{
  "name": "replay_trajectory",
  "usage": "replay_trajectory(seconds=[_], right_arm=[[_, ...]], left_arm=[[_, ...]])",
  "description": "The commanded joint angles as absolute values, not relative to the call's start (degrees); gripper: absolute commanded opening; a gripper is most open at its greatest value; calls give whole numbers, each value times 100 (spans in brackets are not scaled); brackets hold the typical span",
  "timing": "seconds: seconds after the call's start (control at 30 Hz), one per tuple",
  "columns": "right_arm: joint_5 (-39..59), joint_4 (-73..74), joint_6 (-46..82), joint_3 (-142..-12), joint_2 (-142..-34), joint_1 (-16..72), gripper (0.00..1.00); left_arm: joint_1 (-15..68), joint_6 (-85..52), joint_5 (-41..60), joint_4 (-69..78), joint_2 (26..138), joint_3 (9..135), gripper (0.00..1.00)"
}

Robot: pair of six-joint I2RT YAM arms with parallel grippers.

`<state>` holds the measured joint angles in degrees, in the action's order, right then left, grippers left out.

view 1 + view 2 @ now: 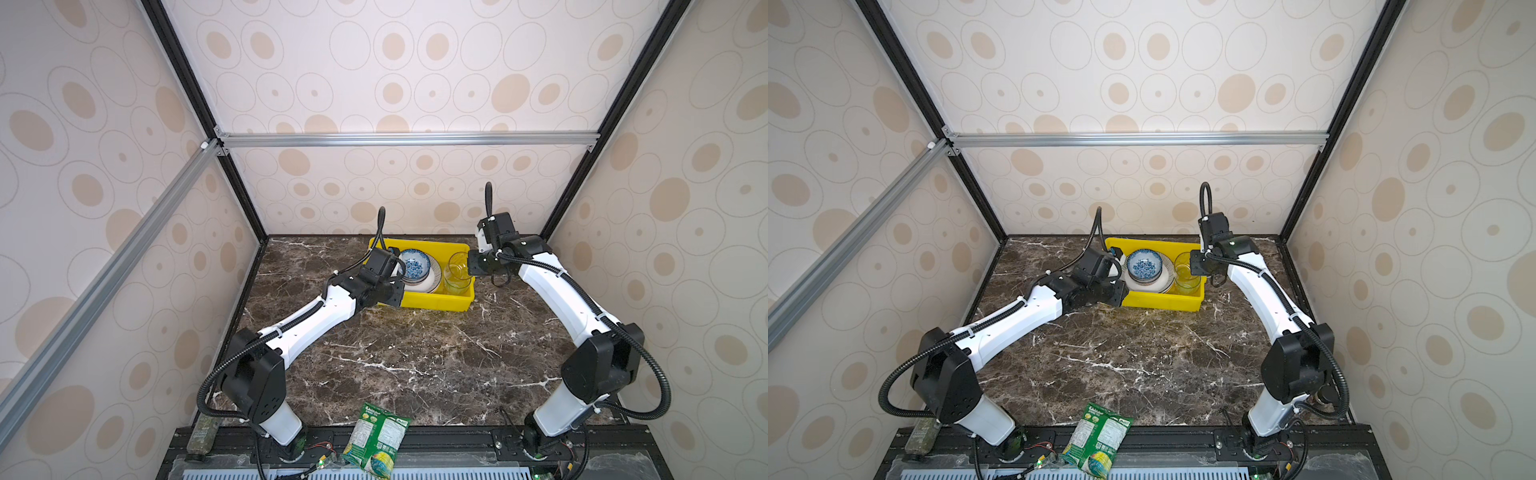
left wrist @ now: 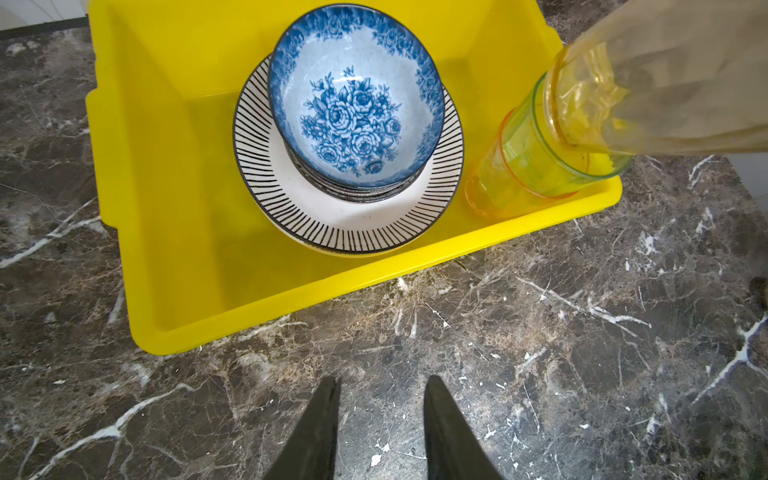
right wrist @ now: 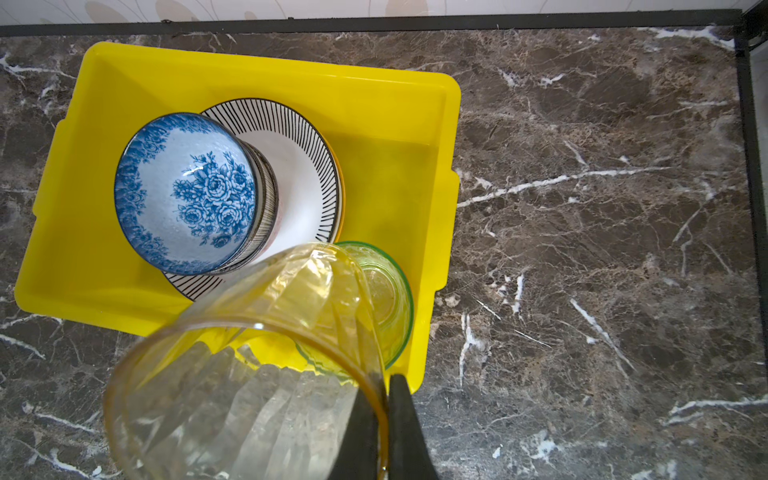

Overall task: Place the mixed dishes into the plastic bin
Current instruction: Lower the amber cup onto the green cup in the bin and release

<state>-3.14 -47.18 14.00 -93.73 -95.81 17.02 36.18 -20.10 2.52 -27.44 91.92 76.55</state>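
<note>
Next, my right gripper releases the pale clear tumbler inside the green tumbler [image 1: 458, 274] [image 3: 357, 308], next to the black-striped plate.
The yellow plastic bin [image 1: 436, 306] [image 1: 1163, 303] stands at the far middle of the marble table. Inside it a blue floral bowl [image 2: 353, 104] [image 3: 187, 191] tops a stack of bowls on a black-striped plate [image 2: 353, 232] [image 3: 307, 166]. In the bin's corner a green tumbler [image 3: 395, 299] sits nested in an amber tumbler [image 2: 498, 187]. My right gripper [image 3: 386, 378] is shut on the rim of a pale amber tumbler [image 3: 249, 374] [image 2: 665, 83], tilted, its base still above the green one. My left gripper [image 2: 382, 380] is open and holds nothing, over the table beside the bin's near wall.
A green snack packet [image 1: 376, 440] [image 1: 1098, 440] lies at the table's front edge. A dark bottle [image 1: 201, 432] lies at the front left corner. Patterned walls and black frame posts close in the table on three sides.
</note>
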Motion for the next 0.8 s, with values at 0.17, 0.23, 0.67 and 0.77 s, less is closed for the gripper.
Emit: replay_trajectory(seconds=[0.17,0.23,0.67,0.77], right_arm=[[-296,-4922,1255,-9597,-9829,1685,0],[-344,-4992,1224,-9598,-9843,1686,0],[-522,-5400,1012,-9760,-10053,1682,0],[-603,-5497,996,-9828,-10141,1687,0]], left_arm=[[3506,-1898,250,-2689,9025,7664,35],[3491,-1881,263,-2657,9043,7664,35],[3463,-1818,364,-2610,9132,7768,35],[3450,-1797,368,-2619,9130,7794,35]])
